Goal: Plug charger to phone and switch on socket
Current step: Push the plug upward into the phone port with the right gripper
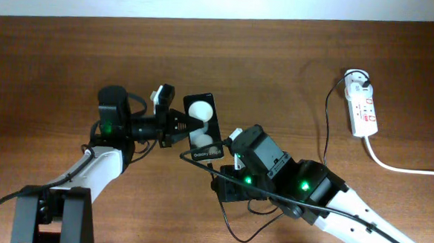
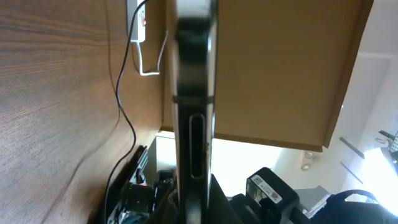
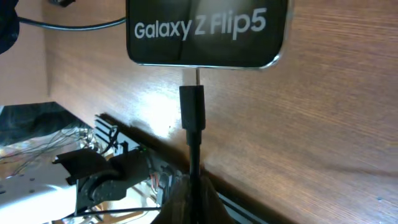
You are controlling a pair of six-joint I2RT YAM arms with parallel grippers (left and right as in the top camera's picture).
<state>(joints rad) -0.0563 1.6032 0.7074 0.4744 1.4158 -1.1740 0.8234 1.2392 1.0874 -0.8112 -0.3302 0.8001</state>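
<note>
The robot's left gripper will release the phone on the brown table (image 1: 213, 126) just under its fingers, on the side toward the white socket. The phone is now held off the table.
My left gripper (image 1: 181, 125) is shut on the phone (image 1: 204, 128), a black slab with two white round patches, and holds it off the table. In the left wrist view the phone (image 2: 193, 93) shows edge-on between the jaws (image 2: 193, 208). My right gripper (image 1: 229, 146) is shut on the charger's black cable just behind its connector (image 3: 193, 106). In the right wrist view the connector's metal tip touches the bottom edge of the phone (image 3: 208, 31), below its white lettering; my fingers (image 3: 193, 199) pinch the cable. The white socket (image 1: 361, 107) lies at the far right.
The charger's thin black cable (image 1: 326, 131) runs from the socket down and under my right arm, looping near the table's front edge. A thick white cord (image 1: 401, 167) leaves the socket to the right. The socket also shows in the left wrist view (image 2: 140, 18).
</note>
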